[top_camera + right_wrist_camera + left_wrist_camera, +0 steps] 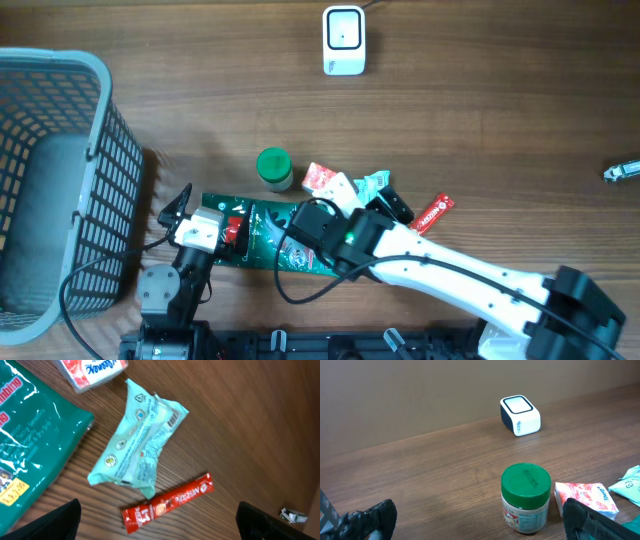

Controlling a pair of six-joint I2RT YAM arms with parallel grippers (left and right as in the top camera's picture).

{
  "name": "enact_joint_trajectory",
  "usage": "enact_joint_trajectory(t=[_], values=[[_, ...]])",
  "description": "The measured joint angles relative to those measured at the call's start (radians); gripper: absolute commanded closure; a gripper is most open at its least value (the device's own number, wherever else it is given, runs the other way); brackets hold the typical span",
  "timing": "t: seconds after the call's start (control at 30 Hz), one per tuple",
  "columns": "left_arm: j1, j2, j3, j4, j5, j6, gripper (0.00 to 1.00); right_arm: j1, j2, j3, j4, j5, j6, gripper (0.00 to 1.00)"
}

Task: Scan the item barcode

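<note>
I need to turn my right gripper and take the mint-green packet by its corner (97, 477) toward the green bag, because the red coffee stick meets the other near corner and leaves this one clear.
The white barcode scanner (343, 40) stands at the far side of the table, also seen ahead in the left wrist view (520, 415). Near the front lie a green-lidded jar (274, 168), a large green bag (262, 232), a red-and-white tissue pack (325, 180), a mint-green packet (372, 183) and a red coffee stick (435, 213). My left gripper (205, 208) is open at the bag's left end, with the jar (525, 497) ahead of its fingers and nothing held. My right gripper (385, 210) is open above the packet (140, 442) and the stick (167, 503), touching neither.
A tall grey mesh basket (60, 180) fills the left edge, close to my left arm. A small metal object (620, 171) lies at the far right. Bare wood lies between the items and the scanner.
</note>
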State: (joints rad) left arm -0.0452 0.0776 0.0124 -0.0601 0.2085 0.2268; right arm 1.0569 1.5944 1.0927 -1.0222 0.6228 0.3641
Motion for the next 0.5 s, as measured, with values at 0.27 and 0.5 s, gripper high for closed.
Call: enact_joint_trajectory(t=[0.27, 0.5], values=[[0.000, 0.000, 0.000, 0.000, 0.000, 0.000, 0.00, 0.000, 0.291, -0.002, 0.010, -0.019, 0.028, 0.05], [0.000, 0.000, 0.000, 0.000, 0.000, 0.000, 0.00, 0.000, 0.342, 0.033, 0.124, 0.000, -0.055, 0.23]])
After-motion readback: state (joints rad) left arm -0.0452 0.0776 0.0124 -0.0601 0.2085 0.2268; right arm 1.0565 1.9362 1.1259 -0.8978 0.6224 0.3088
